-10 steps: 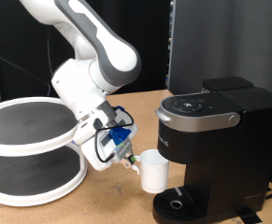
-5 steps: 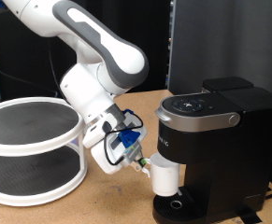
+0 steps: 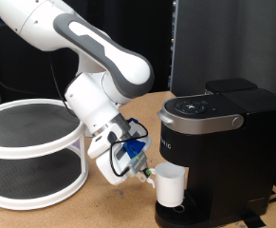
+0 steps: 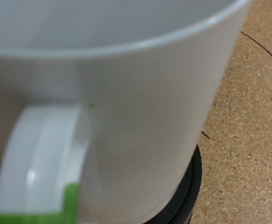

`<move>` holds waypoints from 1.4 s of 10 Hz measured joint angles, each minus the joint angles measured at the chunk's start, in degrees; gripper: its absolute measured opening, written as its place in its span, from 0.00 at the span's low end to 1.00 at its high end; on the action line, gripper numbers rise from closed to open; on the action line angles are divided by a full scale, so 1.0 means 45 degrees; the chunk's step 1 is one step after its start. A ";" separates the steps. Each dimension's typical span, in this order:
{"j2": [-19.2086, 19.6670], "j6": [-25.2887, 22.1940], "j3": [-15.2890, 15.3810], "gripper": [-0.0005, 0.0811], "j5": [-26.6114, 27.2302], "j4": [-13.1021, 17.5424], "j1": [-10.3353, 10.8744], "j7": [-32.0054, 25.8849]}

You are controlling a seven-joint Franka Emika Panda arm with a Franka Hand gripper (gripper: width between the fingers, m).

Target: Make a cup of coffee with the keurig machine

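Next, my gripper sets the white cup down on the keurig machine's round black drip base (image 3: 175,213), under the brew head.
The white cup (image 3: 169,186) stands under the brew head of the black keurig machine (image 3: 223,142), on or just above its round drip base (image 3: 178,218). My gripper (image 3: 148,174) is at the cup's side on the exterior view's left, shut on the cup's handle. In the wrist view the cup (image 4: 126,103) fills the frame, with its handle (image 4: 44,159) close up and green tape (image 4: 72,203) on it. The black drip base (image 4: 188,189) shows under the cup. The machine's lid is shut.
A white two-tier round rack (image 3: 33,152) stands at the exterior view's left on the wooden table (image 3: 100,209). A dark panel (image 3: 218,43) rises behind the machine. The arm's white links reach in from the top left.
My gripper has carried the cup to the exterior view's right and down, from beside the machine to under its brew head over the drip base.
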 joint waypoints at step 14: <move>-0.0706 -0.0068 -0.1039 0.82 -0.0294 0.0497 0.0983 0.0016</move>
